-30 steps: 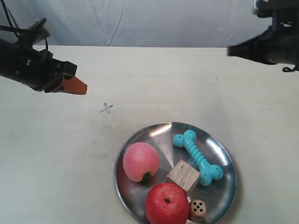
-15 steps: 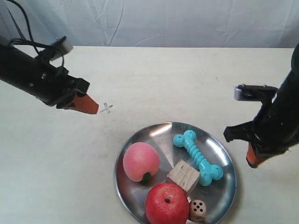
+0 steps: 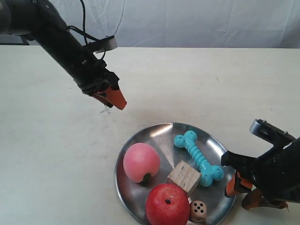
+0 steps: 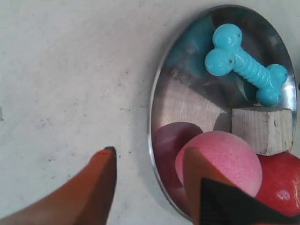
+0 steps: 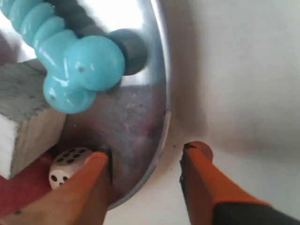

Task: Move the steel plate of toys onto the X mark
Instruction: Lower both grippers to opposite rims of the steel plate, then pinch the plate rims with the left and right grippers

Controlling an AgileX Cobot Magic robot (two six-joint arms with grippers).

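The steel plate's far rim (image 3: 142, 130) (image 4: 151, 106), between the pink peach and the far end of the teal bone, will be gripped by my left gripper.
The steel plate (image 3: 159, 136) lies near the front of the table and holds a pink peach (image 3: 140, 161), red apple (image 3: 166, 204), teal bone (image 3: 198, 158), wooden cube (image 3: 184, 176) and die (image 3: 198, 211). My right gripper (image 5: 151, 151) is open astride the plate's rim (image 5: 161, 117), with one finger inside next to the die (image 5: 70, 166) and the other outside on the table. My left gripper (image 4: 150, 152) is open, held above the rim (image 4: 152, 122) beside the peach (image 4: 229, 154). In the exterior view the left gripper (image 3: 115, 98) covers only the top of the X mark (image 3: 105, 111).
The table is pale and bare apart from the plate. A white cloth backdrop (image 3: 187, 21) hangs behind its far edge. The left arm (image 3: 61, 42) reaches in from the exterior view's upper left, the right arm (image 3: 276, 173) from its lower right.
The left arm has swung right and towards the plate, and now partly hides the X mark. The right arm has dropped and moved in, with its fingers now astride the plate's rim.
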